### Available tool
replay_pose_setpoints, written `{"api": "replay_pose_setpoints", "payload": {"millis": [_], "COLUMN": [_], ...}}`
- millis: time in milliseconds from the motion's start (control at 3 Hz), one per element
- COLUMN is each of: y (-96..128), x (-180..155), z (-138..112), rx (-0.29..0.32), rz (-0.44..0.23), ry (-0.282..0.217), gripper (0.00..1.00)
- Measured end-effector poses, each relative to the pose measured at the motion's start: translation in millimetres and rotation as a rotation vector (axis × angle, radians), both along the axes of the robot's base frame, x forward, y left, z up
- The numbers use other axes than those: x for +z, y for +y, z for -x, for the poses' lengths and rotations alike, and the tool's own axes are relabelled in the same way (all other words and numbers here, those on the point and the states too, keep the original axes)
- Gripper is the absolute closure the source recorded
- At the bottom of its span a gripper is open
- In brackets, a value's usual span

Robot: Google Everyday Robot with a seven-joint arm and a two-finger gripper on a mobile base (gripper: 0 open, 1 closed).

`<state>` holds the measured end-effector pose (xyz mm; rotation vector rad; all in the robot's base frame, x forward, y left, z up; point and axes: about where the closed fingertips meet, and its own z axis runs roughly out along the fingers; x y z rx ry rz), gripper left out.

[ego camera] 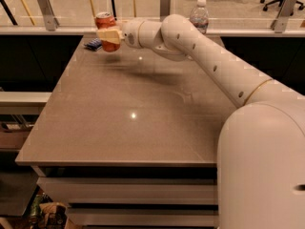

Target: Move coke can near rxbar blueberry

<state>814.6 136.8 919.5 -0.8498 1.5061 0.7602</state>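
Next, I release the coke can on the tabletop [115,52] beside the rxbar blueberry, towards the water bottle. The can still hangs just above the tabletop.
The coke can [106,23], red-orange with a silver top, is held upright in my gripper [108,35] at the table's far left. The tan fingers [109,34] are shut around the can's middle. The can hangs just above the tabletop. The rxbar blueberry [92,44], a small flat dark blue bar, lies on the table just to the left of the can, close to the far left corner. My white arm reaches in from the right across the far side of the table.
A clear plastic water bottle [199,16] stands at the table's far edge behind my arm. The grey table [133,123] spreads towards the camera. A glass railing with metal posts [44,4] runs behind it. A lower shelf sits on the left.
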Motion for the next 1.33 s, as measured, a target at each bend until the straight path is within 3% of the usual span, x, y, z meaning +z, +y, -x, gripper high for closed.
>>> {"api": "replay_pose_setpoints", "payload": {"millis": [667,1333], "y": [-1,-12], "x": [-10,-19], "z": [-26,-48], "rx": [-0.047,-0.043], "rz": [-0.002,-0.066], "ry": [-0.021,-0.045], "gripper": [1.0,1.0]}}
